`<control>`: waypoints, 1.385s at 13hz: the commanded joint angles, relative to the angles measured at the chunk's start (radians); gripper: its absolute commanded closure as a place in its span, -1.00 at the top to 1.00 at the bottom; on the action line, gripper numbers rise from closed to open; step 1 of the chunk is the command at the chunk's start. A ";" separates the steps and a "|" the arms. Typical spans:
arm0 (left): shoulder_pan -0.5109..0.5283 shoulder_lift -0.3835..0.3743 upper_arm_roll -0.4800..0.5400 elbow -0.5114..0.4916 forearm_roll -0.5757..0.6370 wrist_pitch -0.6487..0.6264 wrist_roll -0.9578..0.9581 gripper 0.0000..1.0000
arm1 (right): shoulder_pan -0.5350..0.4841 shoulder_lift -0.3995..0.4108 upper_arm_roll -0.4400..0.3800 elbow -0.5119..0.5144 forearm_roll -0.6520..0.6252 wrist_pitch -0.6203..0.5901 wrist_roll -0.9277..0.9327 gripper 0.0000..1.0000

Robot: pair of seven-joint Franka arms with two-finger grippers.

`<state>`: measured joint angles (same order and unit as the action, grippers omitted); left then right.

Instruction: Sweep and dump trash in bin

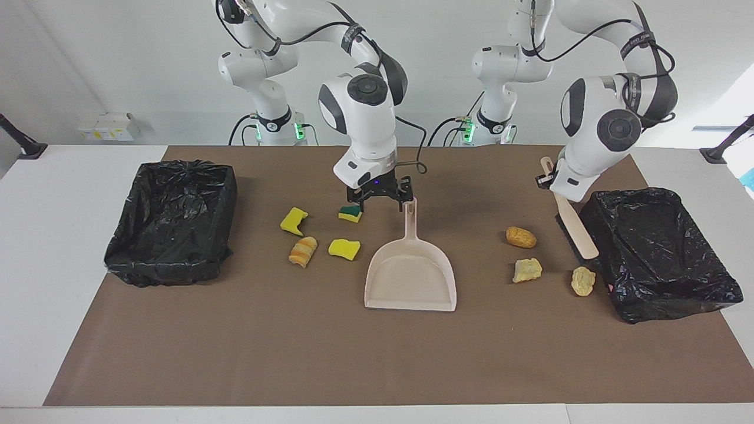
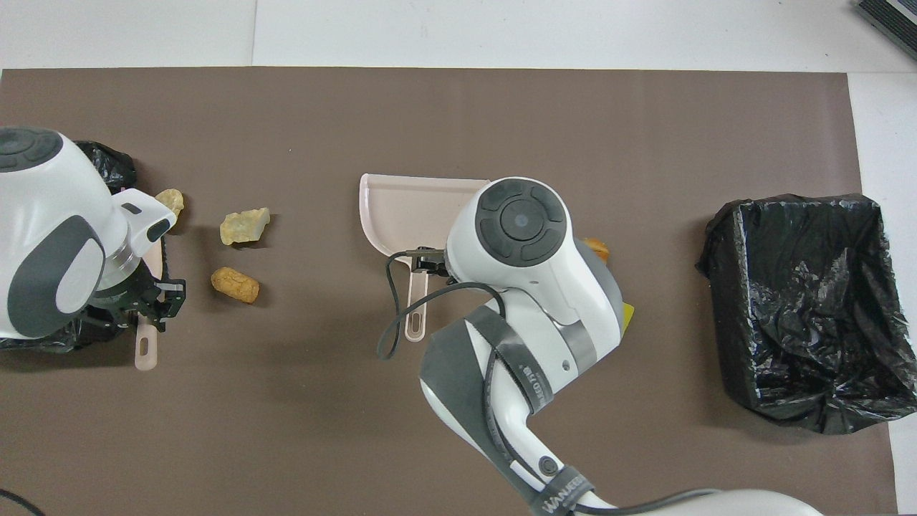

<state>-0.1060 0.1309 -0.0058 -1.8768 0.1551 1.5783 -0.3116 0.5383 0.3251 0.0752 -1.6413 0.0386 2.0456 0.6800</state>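
I close my right gripper on the beige dustpan's handle [image 2: 416, 299] next, to move it for sweeping.
The trash lies in two groups on the brown mat. Beside the beige dustpan [image 1: 410, 277] toward the right arm's end are two yellow sponge pieces [image 1: 293, 221] [image 1: 344, 248], a green-yellow sponge [image 1: 351, 214] and a striped chunk [image 1: 303, 251]. Three tan lumps [image 1: 521, 237] [image 1: 526, 270] [image 1: 583, 281] lie toward the left arm's end. My right gripper [image 1: 380, 202] hangs open and low between the green-yellow sponge and the dustpan's handle [image 1: 410, 213], holding nothing. My left gripper [image 1: 546, 176] is shut on the beige brush [image 1: 576, 232], which slants down beside the bin [image 1: 677, 297] at that end.
A second black-lined bin [image 1: 171, 268] stands at the right arm's end of the mat. In the overhead view the right arm covers the sponges and part of the dustpan [image 2: 401, 208]. The mat's edge farthest from the robots holds nothing.
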 commanded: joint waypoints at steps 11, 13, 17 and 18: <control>0.026 0.049 -0.023 -0.060 -0.032 0.172 0.045 -1.00 | 0.135 0.118 -0.006 -0.049 -0.112 0.143 0.159 0.49; -0.001 0.042 -0.023 -0.056 -0.135 0.120 0.042 -1.00 | 0.135 0.118 -0.006 -0.048 -0.137 0.146 0.171 0.47; -0.009 -0.091 -0.025 -0.042 -0.227 -0.004 0.055 -1.00 | 0.143 0.117 -0.006 -0.049 -0.175 0.142 0.222 -0.26; -0.004 -0.109 -0.022 -0.026 -0.226 -0.015 0.057 -1.00 | 0.144 0.115 -0.006 -0.048 -0.177 0.137 0.222 -0.72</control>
<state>-0.1148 0.1057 -0.0422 -1.8978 -0.0512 1.6079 -0.2691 0.6790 0.4584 0.0703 -1.6658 -0.1116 2.1656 0.8678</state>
